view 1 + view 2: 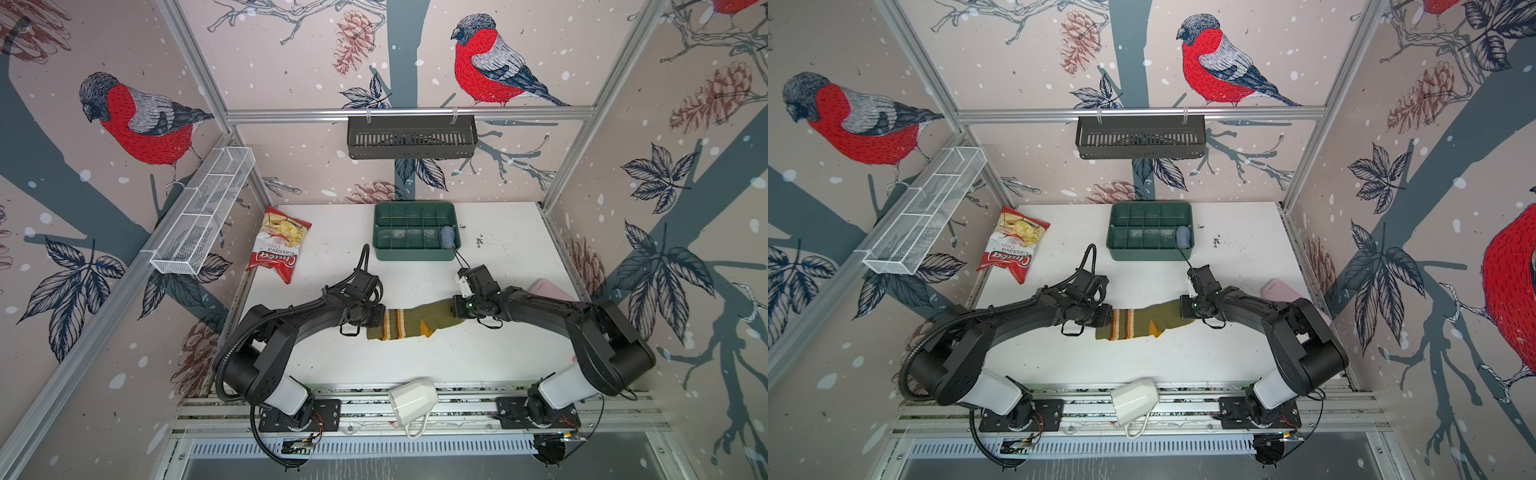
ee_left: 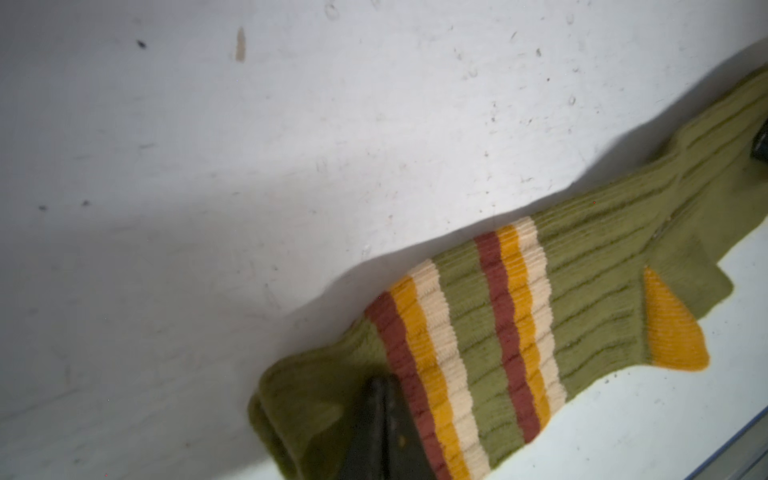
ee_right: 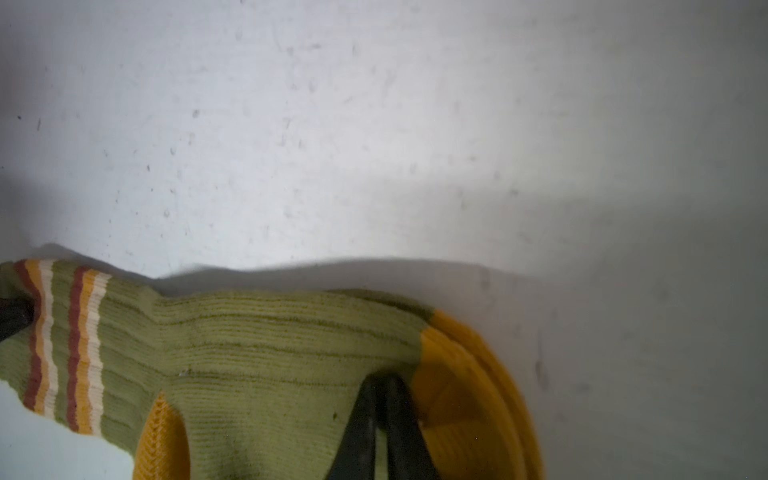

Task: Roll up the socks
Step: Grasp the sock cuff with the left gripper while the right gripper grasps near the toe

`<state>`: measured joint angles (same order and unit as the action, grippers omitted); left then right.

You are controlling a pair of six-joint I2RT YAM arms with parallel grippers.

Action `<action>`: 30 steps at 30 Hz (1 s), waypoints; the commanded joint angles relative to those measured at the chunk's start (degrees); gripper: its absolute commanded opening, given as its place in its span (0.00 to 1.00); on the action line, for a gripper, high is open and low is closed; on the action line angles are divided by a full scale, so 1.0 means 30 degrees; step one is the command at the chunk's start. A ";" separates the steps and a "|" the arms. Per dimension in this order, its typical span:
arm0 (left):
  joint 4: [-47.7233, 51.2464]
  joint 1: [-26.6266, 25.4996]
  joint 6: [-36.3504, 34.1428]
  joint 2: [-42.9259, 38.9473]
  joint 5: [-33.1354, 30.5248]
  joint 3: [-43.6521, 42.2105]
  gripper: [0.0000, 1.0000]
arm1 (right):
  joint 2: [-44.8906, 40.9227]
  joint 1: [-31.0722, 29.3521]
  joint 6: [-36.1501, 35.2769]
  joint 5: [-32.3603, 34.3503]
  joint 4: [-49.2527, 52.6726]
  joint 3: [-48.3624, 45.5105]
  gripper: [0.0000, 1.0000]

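Note:
My left gripper is holding the green cuff near the stripes, so it should take the cuff's open edge (image 2: 267, 417) and fold it over to begin rolling.
The olive-green socks (image 1: 409, 322) (image 1: 1142, 322), with cream, brown and orange cuff stripes, stretch across the middle of the white table in both top views. The two lie one on the other. My left gripper (image 1: 380, 318) (image 2: 382, 380) is shut on the plain green cuff end, just beyond the stripes. The socks (image 2: 582, 282) run away from it, with a mustard heel showing. My right gripper (image 1: 455, 309) (image 3: 380, 378) is shut on the socks (image 3: 270, 345) where the green foot meets the mustard toe. A shadow lies under the fabric.
Behind the socks stands a green compartment tray (image 1: 415, 253) with a small blue-grey sock roll (image 1: 447, 237) in it. A red chips bag (image 1: 276, 245) lies at the back left. A pink object (image 1: 548, 289) lies by the right arm. Wire baskets hang on the walls.

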<state>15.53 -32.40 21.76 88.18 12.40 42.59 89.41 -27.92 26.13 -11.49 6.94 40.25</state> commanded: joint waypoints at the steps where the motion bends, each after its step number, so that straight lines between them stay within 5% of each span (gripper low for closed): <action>1: -0.0152 0.0019 -0.0367 0.0511 -0.0025 0.0403 0.07 | 0.0695 0.0604 -0.0835 0.1279 0.0970 0.0284 0.10; 7: -0.0490 0.0424 -0.0518 0.1016 -0.0256 0.0854 0.07 | 0.0845 0.1514 -0.1438 0.1302 0.0990 0.0673 0.15; 16: -0.0438 0.1144 -0.0356 -0.0279 0.0723 0.1218 0.17 | -0.1246 0.0012 -0.1768 0.1329 0.2361 0.2020 0.46; 22: 0.0121 0.1498 0.0109 -0.1485 0.1499 0.0193 0.27 | -0.1651 -0.1515 -0.1172 -0.0590 0.1699 0.2003 0.47; 30: -0.1820 0.2100 0.1171 -0.1787 0.3537 -0.1682 0.24 | -0.0875 -0.2975 -0.0628 -0.0918 0.0537 0.1669 0.44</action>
<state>13.85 -26.26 23.59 82.87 19.29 38.15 86.11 -36.05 23.05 -13.54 10.17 45.36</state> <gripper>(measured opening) 0.240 0.442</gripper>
